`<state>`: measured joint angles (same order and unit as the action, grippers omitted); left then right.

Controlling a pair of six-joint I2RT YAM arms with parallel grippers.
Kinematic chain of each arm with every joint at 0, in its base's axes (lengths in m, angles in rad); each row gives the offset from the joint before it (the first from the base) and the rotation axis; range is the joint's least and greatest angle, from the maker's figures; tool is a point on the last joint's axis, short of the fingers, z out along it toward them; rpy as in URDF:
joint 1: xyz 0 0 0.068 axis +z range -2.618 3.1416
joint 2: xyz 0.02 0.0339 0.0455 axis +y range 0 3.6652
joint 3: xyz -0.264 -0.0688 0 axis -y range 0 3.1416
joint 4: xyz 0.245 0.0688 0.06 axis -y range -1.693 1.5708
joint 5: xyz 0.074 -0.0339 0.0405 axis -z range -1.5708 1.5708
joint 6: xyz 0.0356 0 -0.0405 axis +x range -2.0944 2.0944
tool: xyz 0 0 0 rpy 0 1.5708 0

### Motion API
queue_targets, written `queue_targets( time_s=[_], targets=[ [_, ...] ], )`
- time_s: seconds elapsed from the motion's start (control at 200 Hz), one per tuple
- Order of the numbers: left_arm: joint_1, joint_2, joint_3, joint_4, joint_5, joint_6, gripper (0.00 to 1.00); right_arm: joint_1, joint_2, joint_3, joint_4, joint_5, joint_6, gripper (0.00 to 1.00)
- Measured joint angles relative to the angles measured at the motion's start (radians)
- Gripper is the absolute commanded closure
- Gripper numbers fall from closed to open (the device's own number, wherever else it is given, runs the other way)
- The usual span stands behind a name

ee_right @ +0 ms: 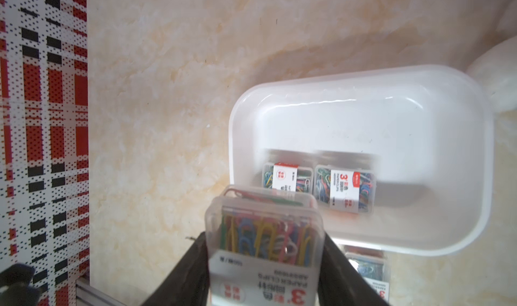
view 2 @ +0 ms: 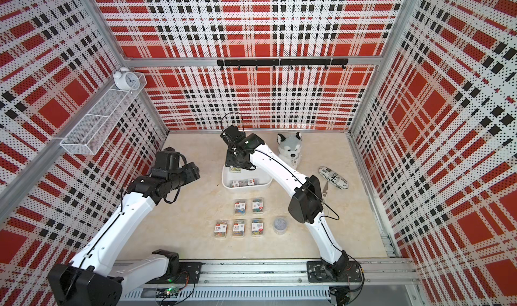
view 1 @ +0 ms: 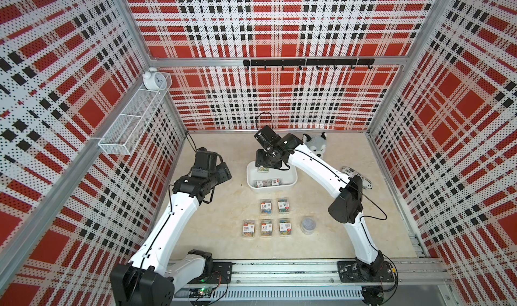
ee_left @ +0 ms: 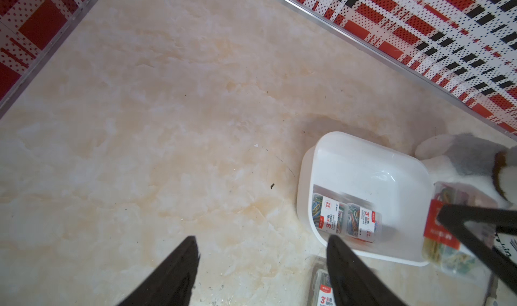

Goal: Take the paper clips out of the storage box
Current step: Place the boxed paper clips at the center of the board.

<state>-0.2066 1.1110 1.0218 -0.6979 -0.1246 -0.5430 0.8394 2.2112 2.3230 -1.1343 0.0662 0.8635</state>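
I need to next use my left gripper to take the case of coloured clips [view 1: 263, 169] [ee_left: 452, 257] that my right gripper holds over the white storage box.
The white storage box [view 1: 271, 192] [view 2: 246, 191] sits mid-table, and two clear cases of paper clips [ee_right: 288, 177] [ee_right: 345, 188] lie inside along its near wall. My right gripper [ee_right: 264, 237] hovers over the box's left end [view 1: 262, 168], shut on a third case of coloured clips [ee_right: 265, 229], label facing the camera. Several more cases [view 1: 265, 206] [view 1: 266, 227] lie in two rows on the table in front of the box, with a round clear tub [view 1: 308, 225] to their right. My left gripper [ee_left: 262, 237] hangs open and empty over bare table left of the box [ee_left: 363, 162].
A plush dog [view 2: 291, 148] sits just behind the box's right end. A patterned pouch [view 2: 334, 177] and small scissors [view 2: 326, 188] lie at the right. On the left wall hangs a wire-mesh basket [view 1: 134, 120] holding an alarm clock [view 1: 153, 79].
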Motion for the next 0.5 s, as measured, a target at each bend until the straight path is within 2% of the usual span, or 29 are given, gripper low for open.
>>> queue_targets(
  time_s=[0.22,0.501],
  targets=[
    [0.005,-0.05,-0.061,0.024,0.004,-0.021,0.25,0.069,-0.091,-0.147,-0.012,0.007,0.035,0.41],
    [0.027,-0.156,-0.154,0.045,-0.011,-0.029,0.25,0.132,-0.147,-0.222,-0.023,0.006,0.048,0.4]
  ],
)
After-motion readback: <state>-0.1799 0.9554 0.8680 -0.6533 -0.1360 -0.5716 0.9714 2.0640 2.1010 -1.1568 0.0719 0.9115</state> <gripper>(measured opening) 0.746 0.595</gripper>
